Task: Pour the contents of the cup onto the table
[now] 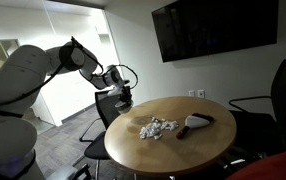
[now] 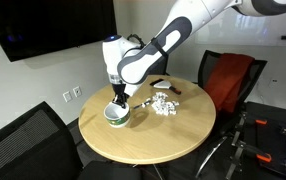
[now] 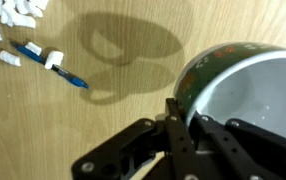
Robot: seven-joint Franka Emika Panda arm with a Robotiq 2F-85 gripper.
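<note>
The robot's gripper will release the cup on the bare wood point(image 1: 128, 117) point(image 3: 220, 92) between the white pieces and the edge of the table. The cup is now still held in the air near the table's edge.
A cup point(image 2: 116, 116), green outside and white inside, is held upright in the air near the edge of the round wooden table point(image 2: 153, 135). In the wrist view the cup point(image 3: 253, 90) fills the right side and its inside looks empty. My gripper point(image 3: 188, 120) is shut on the cup's rim, one finger outside the wall and one inside. In both exterior views the gripper point(image 2: 118, 100) point(image 1: 123, 97) comes down from above at the table's edge. A pile of small white pieces point(image 2: 163, 103) point(image 1: 155, 128) lies on the tabletop near the middle, apart from the cup.
A blue and black pen point(image 3: 53, 65) lies on the table beside white pieces point(image 3: 8, 12). A dark object point(image 1: 198, 123) lies past the pile. Black office chairs point(image 1: 278, 100) point(image 2: 28, 140) and a red-backed chair point(image 2: 228, 80) ring the table.
</note>
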